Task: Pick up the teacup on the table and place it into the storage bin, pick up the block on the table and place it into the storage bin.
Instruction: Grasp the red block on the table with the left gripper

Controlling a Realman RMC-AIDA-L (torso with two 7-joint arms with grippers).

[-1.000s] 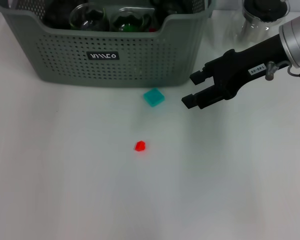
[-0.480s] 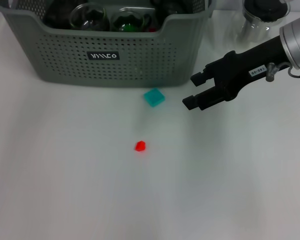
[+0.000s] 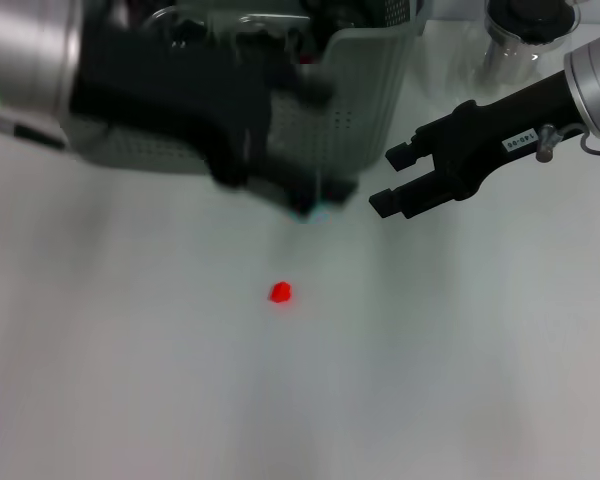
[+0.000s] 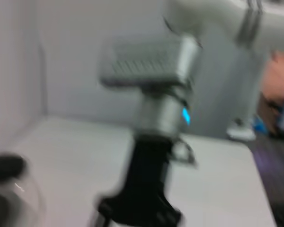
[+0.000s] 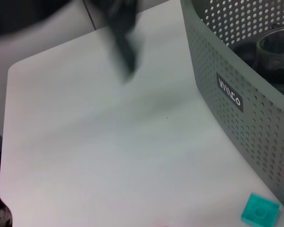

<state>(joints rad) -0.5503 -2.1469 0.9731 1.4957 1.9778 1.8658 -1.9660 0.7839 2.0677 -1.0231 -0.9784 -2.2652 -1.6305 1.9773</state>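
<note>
My left gripper should next move over to the small red block [image 3: 281, 292], which lies farther from the storage bin than the teal block does, and close there.
The grey-green storage bin [image 3: 372, 82] stands at the back of the table, its labelled wall [image 5: 236, 97] close in the right wrist view. My left arm [image 3: 170, 95] sweeps blurred across the bin's front, with its gripper [image 3: 305, 195] high above the table by the bin's near right corner. It covers the teal block in the head view. The right wrist view shows that teal block [image 5: 259, 211] on the table beside the bin. A small red block [image 3: 280, 292] lies further forward. My right gripper [image 3: 392, 180] hovers open and empty, right of the bin corner. No teacup is in view on the table.
Glass vessels [image 5: 278, 47] lie inside the bin. A glass jar with a black lid [image 3: 523, 38] stands at the back right, behind my right arm [image 3: 510, 135]. The table's back edge runs close behind the bin.
My left arm has swung in from the left and now covers the bin's front and the teal block. The right gripper has barely moved.
</note>
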